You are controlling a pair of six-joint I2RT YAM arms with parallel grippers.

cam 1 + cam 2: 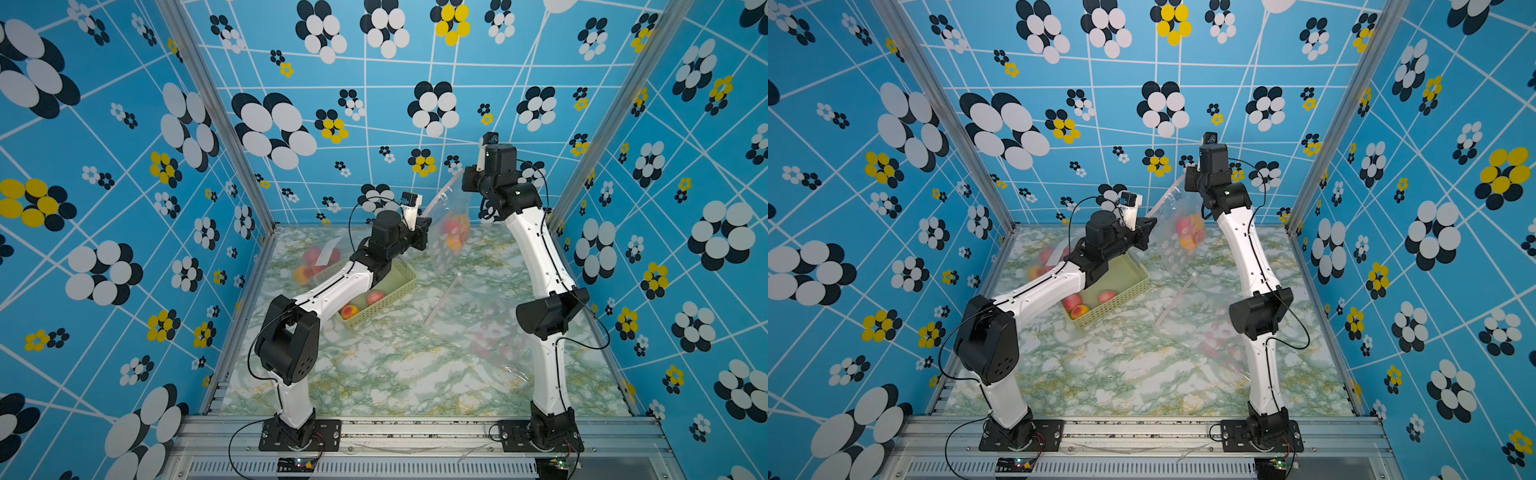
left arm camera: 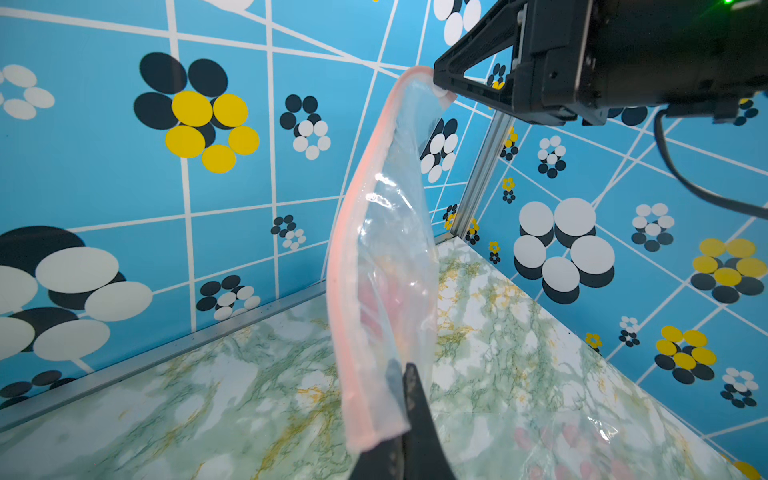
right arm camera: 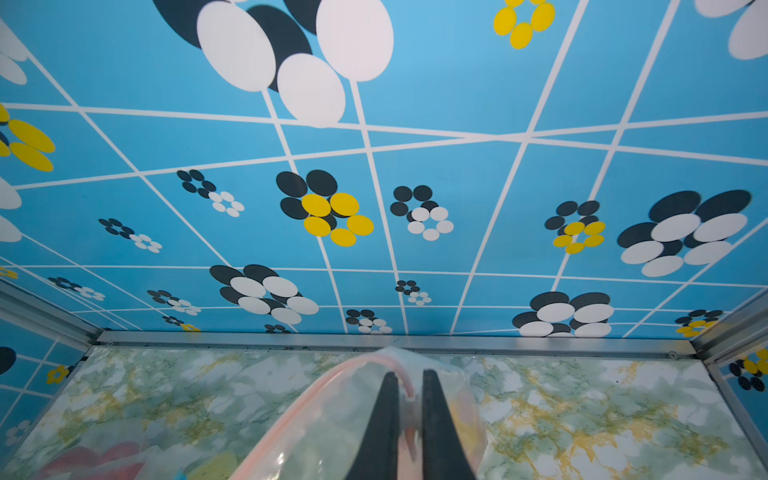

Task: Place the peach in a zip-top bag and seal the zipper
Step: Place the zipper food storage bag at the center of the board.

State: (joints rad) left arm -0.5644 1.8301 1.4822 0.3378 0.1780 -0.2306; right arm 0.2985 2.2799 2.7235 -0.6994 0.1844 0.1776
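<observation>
The clear zip-top bag, which hangs over the table's back now, will be let go by my left gripper on the table (image 1: 419,258), against the far corner of the pale yellow basket.
A clear zip-top bag (image 1: 442,253) with a pink zipper strip (image 2: 357,270) hangs in the air over the back of the table, held at both ends of its top edge. Red-and-yellow peaches sit inside it, also seen in a top view. My left gripper (image 1: 428,226) is shut on the lower end of the zipper; in the left wrist view its fingertips (image 2: 409,374) pinch that corner. My right gripper (image 1: 467,183) is shut on the higher end, and the strip passes between its fingers (image 3: 388,395).
A pale yellow basket (image 1: 390,301) with loose peaches (image 1: 375,297) lies under my left forearm. A second bag holding fruit (image 1: 316,257) rests at the back left. Another clear bag (image 1: 494,332) lies flat by my right arm, near a white strip (image 1: 442,299).
</observation>
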